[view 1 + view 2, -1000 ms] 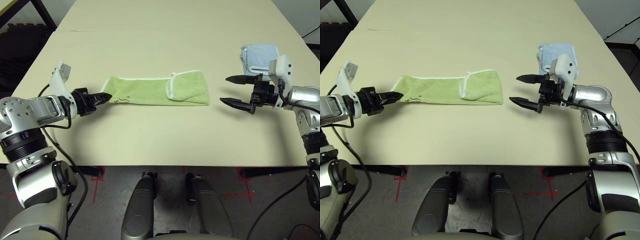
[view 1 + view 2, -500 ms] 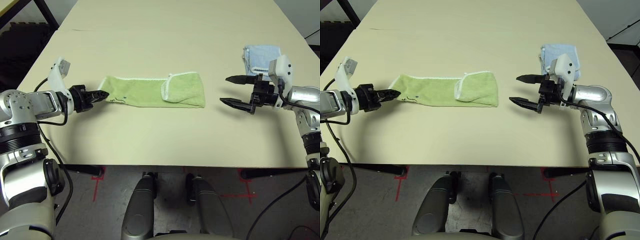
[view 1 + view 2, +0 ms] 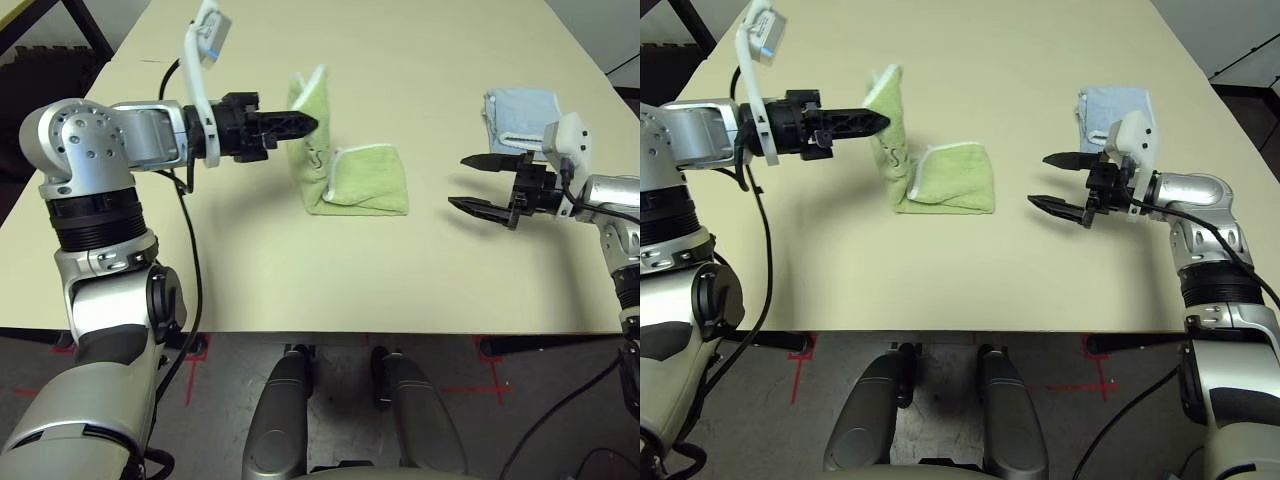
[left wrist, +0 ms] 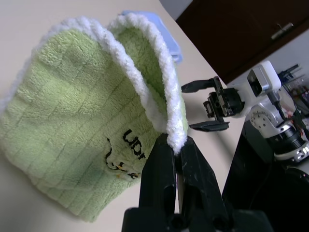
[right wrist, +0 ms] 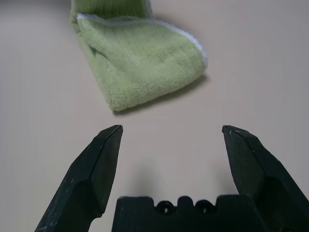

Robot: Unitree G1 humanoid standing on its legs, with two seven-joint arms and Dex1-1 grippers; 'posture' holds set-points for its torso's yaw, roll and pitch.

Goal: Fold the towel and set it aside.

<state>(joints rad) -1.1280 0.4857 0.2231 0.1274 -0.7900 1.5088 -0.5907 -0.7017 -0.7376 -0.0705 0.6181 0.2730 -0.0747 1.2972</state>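
My left gripper is to let go of the green towel's raised end on the flat part's edge [image 3: 404,184] that faces my right gripper.
The light green towel [image 3: 365,182] lies at mid-table, its right part folded flat. Its left end stands lifted off the table, white edging on top and the dark embroidered drawing facing me. My left gripper [image 3: 305,123] is shut on that raised end; in the left wrist view its fingers [image 4: 161,159] pinch the white edging of the towel [image 4: 72,111]. My right gripper [image 3: 459,181] hovers open to the right of the towel, a short gap away, with nothing between its fingers. In the right wrist view the towel [image 5: 140,63] lies ahead of the right gripper [image 5: 171,129].
A smaller light blue folded towel [image 3: 520,108] lies on the cream table [image 3: 300,260] at the back right, behind my right gripper. The table's front edge runs close below both arms, and dark floor shows past its left edge.
My left gripper has lifted the towel's left end off the table and swung it up and to the right, over the towel's middle. The right gripper has hardly moved.
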